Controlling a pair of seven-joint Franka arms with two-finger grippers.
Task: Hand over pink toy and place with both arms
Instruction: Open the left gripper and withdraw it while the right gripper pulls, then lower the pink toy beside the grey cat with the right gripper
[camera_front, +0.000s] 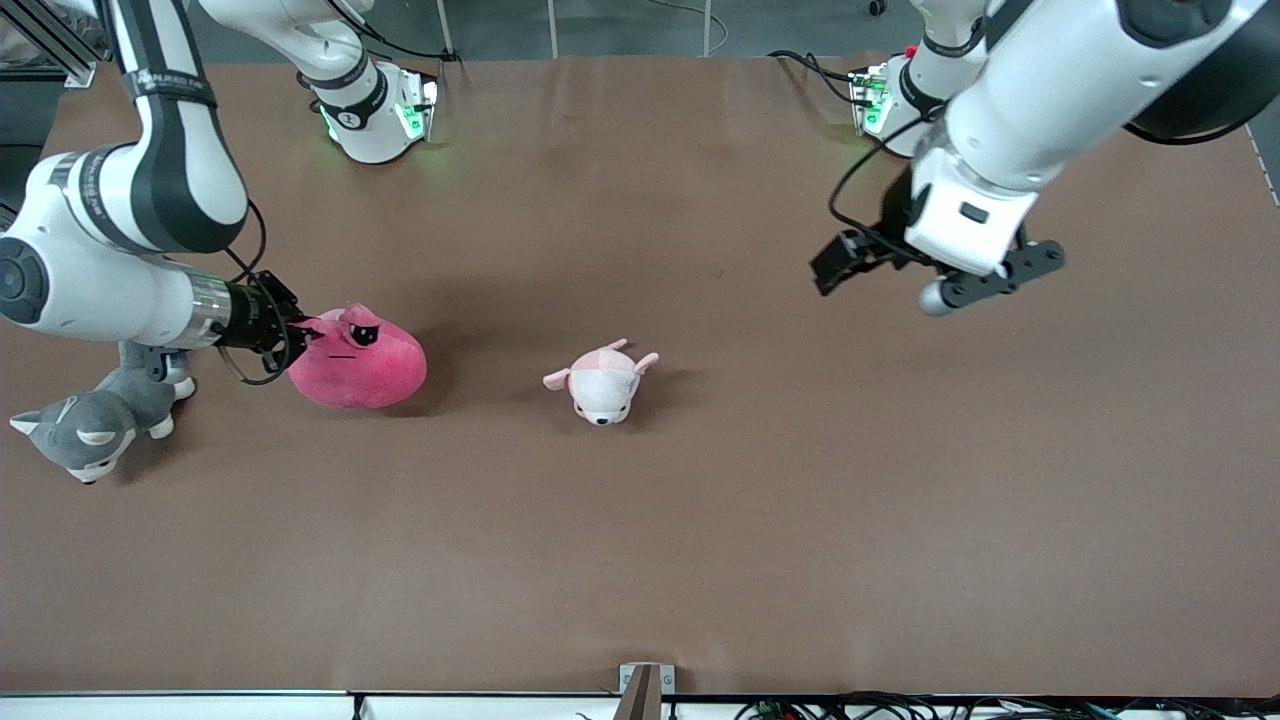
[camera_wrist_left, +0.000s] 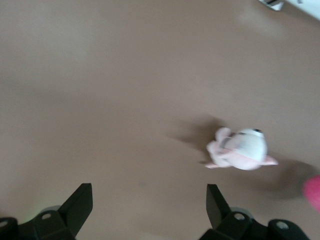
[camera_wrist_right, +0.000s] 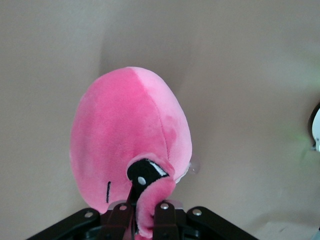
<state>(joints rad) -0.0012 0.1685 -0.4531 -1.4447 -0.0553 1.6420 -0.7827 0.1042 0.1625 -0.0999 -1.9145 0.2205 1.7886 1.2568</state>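
Observation:
Next, I let go of the pink toy, now held above the brown table, with my right gripper on the brown table (camera_front: 353, 374), next to the grey-and-white dog plush.
The pink toy (camera_front: 360, 360) is a hot-pink blob plush with dark frowning eyes, held above the brown table toward the right arm's end. My right gripper (camera_front: 303, 332) is shut on a fold of its plush by the eye; the right wrist view shows the toy (camera_wrist_right: 127, 140) pinched between the fingers (camera_wrist_right: 165, 220). My left gripper (camera_front: 890, 275) hangs open and empty over bare table toward the left arm's end; its fingers (camera_wrist_left: 80, 205) stand wide apart in the left wrist view. An edge of the pink toy (camera_wrist_left: 312, 192) shows there.
A small pale pink-and-white animal plush (camera_front: 602, 381) lies mid-table, also in the left wrist view (camera_wrist_left: 240, 150). A grey-and-white dog plush (camera_front: 95, 420) lies beside the right arm, nearer the front camera than the pink toy. The table's front edge (camera_front: 640, 690) carries a bracket.

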